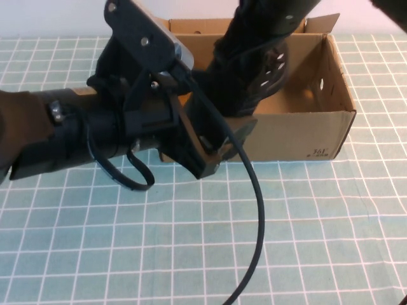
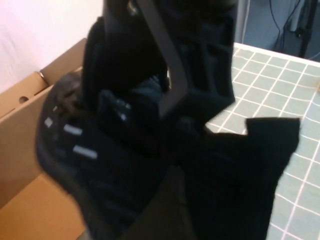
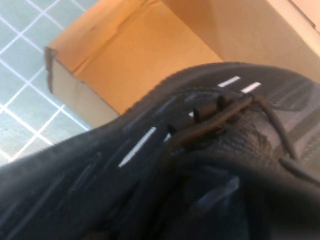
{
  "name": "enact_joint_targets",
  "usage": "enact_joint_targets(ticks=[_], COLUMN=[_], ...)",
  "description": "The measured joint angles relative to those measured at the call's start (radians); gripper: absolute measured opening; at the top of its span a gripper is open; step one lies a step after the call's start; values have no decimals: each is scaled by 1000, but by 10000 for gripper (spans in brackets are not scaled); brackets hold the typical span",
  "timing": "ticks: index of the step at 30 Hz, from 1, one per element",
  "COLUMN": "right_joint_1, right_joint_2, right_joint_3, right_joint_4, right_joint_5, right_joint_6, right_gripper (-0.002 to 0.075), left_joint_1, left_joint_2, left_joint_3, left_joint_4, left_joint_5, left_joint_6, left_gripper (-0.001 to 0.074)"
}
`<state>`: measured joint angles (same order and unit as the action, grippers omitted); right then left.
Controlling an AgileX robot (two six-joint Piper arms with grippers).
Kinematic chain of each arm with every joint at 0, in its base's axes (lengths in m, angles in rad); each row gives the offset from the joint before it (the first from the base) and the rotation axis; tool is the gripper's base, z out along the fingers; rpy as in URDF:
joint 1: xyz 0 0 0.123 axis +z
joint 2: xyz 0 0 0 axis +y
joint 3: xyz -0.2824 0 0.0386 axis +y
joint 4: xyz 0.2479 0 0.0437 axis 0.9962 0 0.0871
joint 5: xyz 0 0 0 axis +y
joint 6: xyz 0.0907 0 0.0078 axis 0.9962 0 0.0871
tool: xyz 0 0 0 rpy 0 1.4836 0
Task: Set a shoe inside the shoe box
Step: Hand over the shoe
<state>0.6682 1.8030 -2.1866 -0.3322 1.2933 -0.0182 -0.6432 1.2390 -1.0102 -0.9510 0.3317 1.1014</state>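
My left gripper should grip the black knit shoe on the heel (image 1: 213,127), at the end of the shoe that is away from its toe.
The black knit shoe (image 1: 272,67) with white dash marks hangs tilted over the open brown shoe box (image 1: 299,130), partly below its rim. My right gripper (image 1: 247,47) comes down from above and is shut on the shoe near its laces (image 3: 225,112). The shoe (image 3: 150,145) fills the right wrist view, with the box floor (image 3: 150,55) beyond it. My left gripper (image 1: 219,149) is at the box's front left wall, beside the shoe (image 2: 85,150), and stands open with nothing in it. One of its fingers (image 2: 270,160) shows dark over the cloth.
A green cloth with a white grid (image 1: 286,241) covers the table all round the box. A black cable (image 1: 257,210) runs from the left arm down across the front of the table. The box flaps (image 1: 321,24) stand up at the back.
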Motion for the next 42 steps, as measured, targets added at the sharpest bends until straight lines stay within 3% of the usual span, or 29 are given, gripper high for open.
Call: enact_joint_targets(ticks=[7, 23, 33, 37, 42], right_joint_1=[-12, -12, -12, -12, -12], right_joint_2=[0, 0, 0, 0, 0], right_joint_3=[0, 0, 0, 0, 0], right_joint_4=[53, 102, 108, 108, 108], right_joint_5=[-8, -12, -10, -2, 7], right_joint_6=[0, 0, 1, 1, 1], right_gripper=[-9, -9, -9, -9, -9], left_joint_1=[-2, -2, -2, -4, -8], left_joint_2=[40, 111, 189, 207, 207], left_joint_3=[-2, -2, -11, -11, -11], left_joint_4=[-16, -149, -198, -216, -219], left_joint_5=[-110, -133, -190, -218, -244], left_joint_6=[-2, 50, 199, 225, 264], left_gripper=[651, 652, 648, 573, 373])
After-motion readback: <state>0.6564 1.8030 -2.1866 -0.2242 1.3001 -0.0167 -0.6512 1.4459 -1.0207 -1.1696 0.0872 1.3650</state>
